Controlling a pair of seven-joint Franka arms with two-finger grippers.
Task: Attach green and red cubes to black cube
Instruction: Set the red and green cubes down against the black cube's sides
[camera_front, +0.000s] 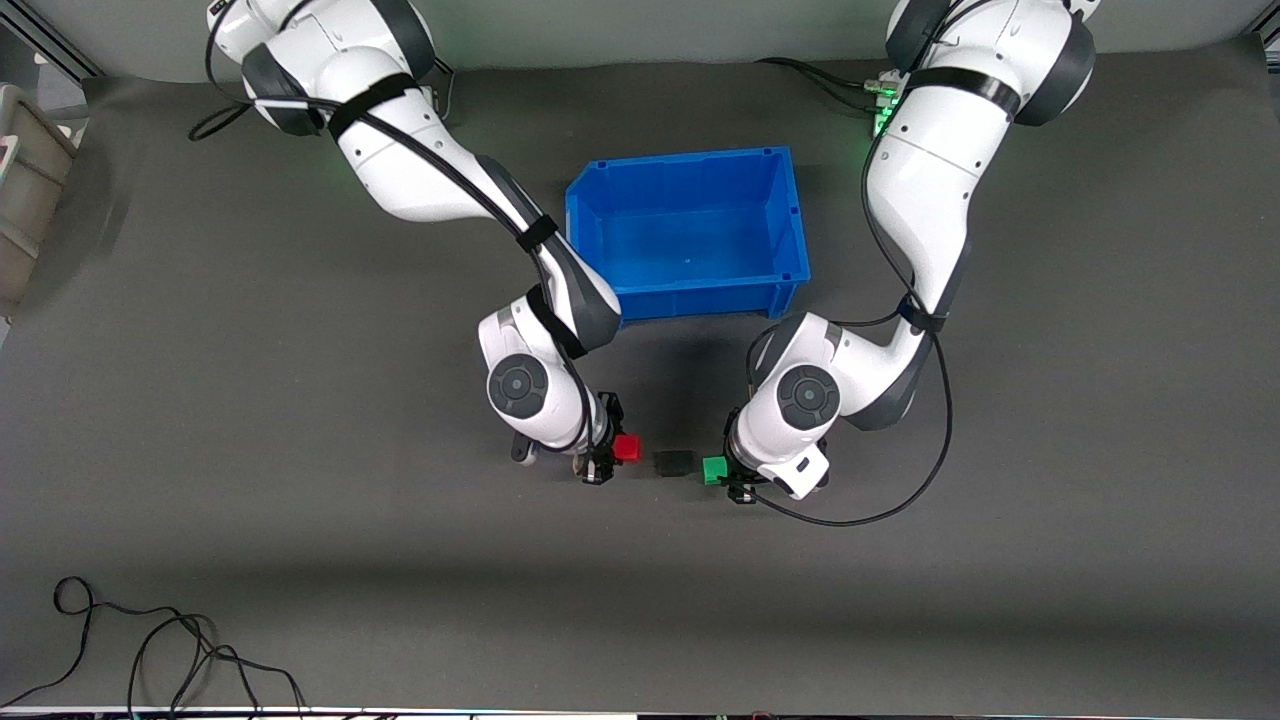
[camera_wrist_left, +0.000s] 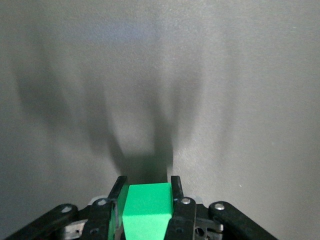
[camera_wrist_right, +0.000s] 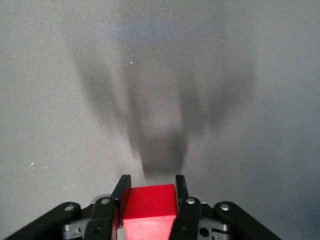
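Observation:
Next, my right gripper needs to lower the red cube and bring it against the black cube's side (camera_front: 650, 466) that faces away from the green cube. It's too early to let go, as there is still a gap between the red cube and the black cube.
The black cube (camera_front: 673, 462) lies on the grey mat, nearer to the front camera than the blue bin. My right gripper (camera_front: 615, 446) is shut on the red cube (camera_front: 627, 447), beside the black cube toward the right arm's end, with a small gap. My left gripper (camera_front: 723, 470) is shut on the green cube (camera_front: 714, 470), beside the black cube toward the left arm's end, also with a small gap. The left wrist view shows the green cube (camera_wrist_left: 147, 210) between the fingers (camera_wrist_left: 176, 187). The right wrist view shows the red cube (camera_wrist_right: 149, 202) between the fingers (camera_wrist_right: 181, 184). The black cube shows in neither wrist view.
An empty blue bin (camera_front: 680, 160) stands between the two arms, farther from the front camera than the cubes. A grey container (camera_front: 30, 190) sits at the right arm's end of the table. Loose black cables (camera_front: 150, 650) lie near the table's front edge.

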